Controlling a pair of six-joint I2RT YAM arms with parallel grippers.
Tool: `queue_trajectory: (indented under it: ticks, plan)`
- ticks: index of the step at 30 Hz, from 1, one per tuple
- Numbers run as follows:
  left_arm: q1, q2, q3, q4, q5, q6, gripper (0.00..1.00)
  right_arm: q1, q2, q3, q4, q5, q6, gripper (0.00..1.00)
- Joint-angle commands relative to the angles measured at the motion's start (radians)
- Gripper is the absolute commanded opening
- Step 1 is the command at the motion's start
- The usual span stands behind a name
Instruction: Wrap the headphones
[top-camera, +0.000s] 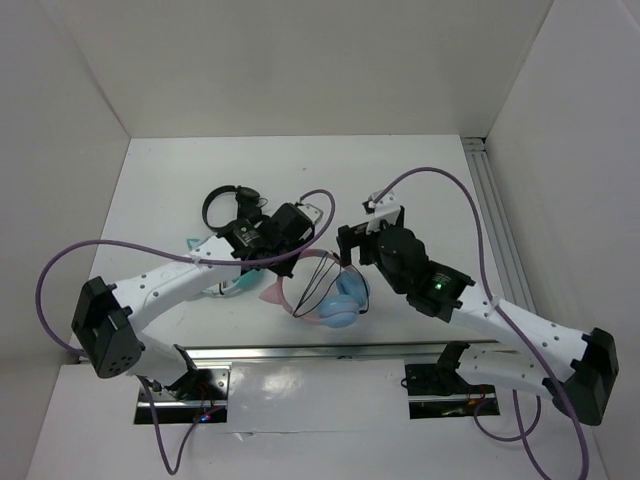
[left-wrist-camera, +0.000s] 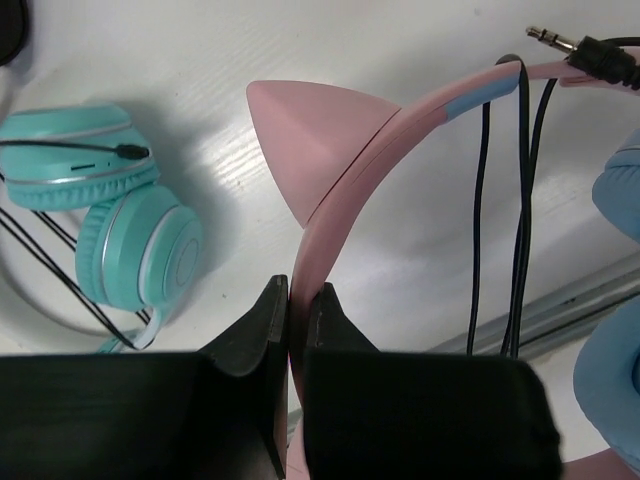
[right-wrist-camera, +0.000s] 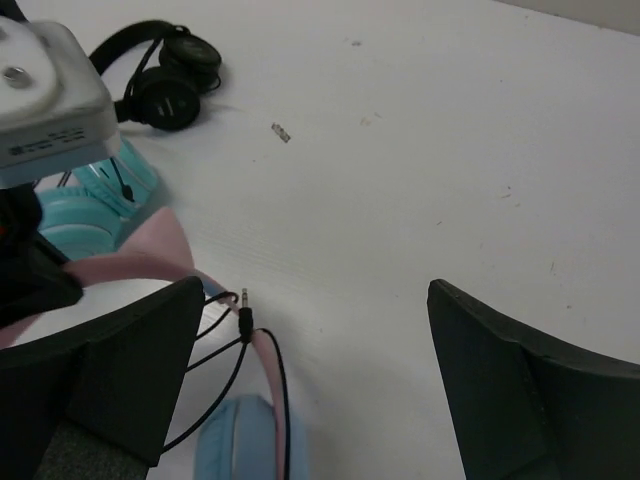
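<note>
Next, my left gripper lets go of the pink headphones on the bare table (top-camera: 322, 231), beside the teal headphones, well behind the front bar.
The headphones (top-camera: 340, 298) are held up above the table's front centre, with a pink headband (left-wrist-camera: 350, 185), a pink cat ear (left-wrist-camera: 310, 130) and light blue ear cups (left-wrist-camera: 615, 380). The thin black cable (left-wrist-camera: 520, 200) hangs in a few strands across the headband, and its jack plug (left-wrist-camera: 560, 42) rests against the band. My left gripper (left-wrist-camera: 297, 295) is shut on the headband just below the cat ear. My right gripper (right-wrist-camera: 315, 290) is open and empty, just above and right of the plug (right-wrist-camera: 244, 315) and the ear cup (right-wrist-camera: 235, 440).
Teal cat-ear headphones (left-wrist-camera: 120, 230) lie left of the pink ones, and small black headphones (right-wrist-camera: 165, 85) lie farther back. An aluminium rail (top-camera: 330, 352) runs along the front edge and another (top-camera: 495, 210) along the right. White walls enclose the table.
</note>
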Motion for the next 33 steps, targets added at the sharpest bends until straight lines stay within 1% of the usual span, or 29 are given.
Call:
queue_trajectory:
  ticks: [1,2,3,4,5,6,7,9,11,13,14,15,16,17,21,26,29,31,33]
  plan:
    - [0.009,0.028,0.018,0.139,-0.025,-0.09,0.0,-0.005,-0.094,0.053,-0.081,0.052,0.089,1.0]
    - [0.019,0.028,0.018,0.161,-0.035,-0.09,0.0,-0.005,-0.112,0.053,-0.11,0.078,0.109,1.0]
    - [0.038,0.042,0.004,0.21,-0.045,-0.09,0.0,-0.005,-0.131,0.062,-0.133,0.117,0.17,1.0]
    - [0.053,0.051,-0.005,0.233,-0.045,-0.09,0.0,-0.005,-0.157,0.062,-0.159,0.216,0.21,1.0]
    - [0.073,0.073,-0.005,0.26,-0.034,-0.09,0.0,-0.005,-0.168,0.076,-0.214,0.253,0.269,1.0]
    - [0.114,0.082,-0.005,0.287,-0.02,-0.09,0.0,-0.005,-0.177,0.087,-0.232,0.273,0.288,1.0]
    - [0.133,0.094,-0.016,0.348,-0.02,-0.1,0.0,-0.005,-0.195,0.087,-0.246,0.273,0.302,1.0]
    - [0.182,0.133,-0.025,0.412,-0.01,-0.112,0.0,-0.005,-0.205,0.087,-0.246,0.232,0.302,1.0]
    - [0.208,0.166,-0.025,0.51,-0.01,-0.123,0.0,-0.005,-0.215,0.087,-0.237,0.206,0.302,1.0]
    - [0.242,0.243,-0.025,0.555,0.0,-0.133,0.0,-0.005,-0.215,0.087,-0.246,0.206,0.302,1.0]
    - [0.253,0.274,0.003,0.596,0.032,-0.133,0.0,-0.005,-0.215,0.087,-0.246,0.197,0.302,1.0]
    - [0.253,0.304,0.017,0.606,0.032,-0.123,0.0,-0.005,-0.206,0.087,-0.257,0.197,0.302,1.0]
    - [0.253,0.368,0.036,0.606,0.032,-0.107,0.0,-0.005,-0.206,0.087,-0.268,0.186,0.302,1.0]
    - [0.265,0.401,0.074,0.606,0.046,-0.098,0.0,-0.005,-0.206,0.087,-0.268,0.186,0.302,1.0]
    - [0.277,0.513,0.129,0.592,0.046,-0.098,0.0,-0.005,-0.215,0.087,-0.279,0.175,0.302,1.0]
    - [0.306,0.535,0.119,0.612,0.055,-0.123,0.0,-0.005,-0.226,0.078,-0.259,0.155,0.293,1.0]
    - [0.329,0.535,0.119,0.612,0.034,-0.132,0.0,-0.005,-0.226,0.078,-0.248,0.146,0.284,1.0]
    - [0.349,0.535,0.119,0.612,0.033,-0.132,0.0,-0.005,-0.206,0.078,-0.227,0.132,0.284,1.0]
    - [0.362,0.535,0.145,0.601,0.046,-0.141,0.02,-0.005,-0.195,0.078,-0.227,0.132,0.284,1.0]
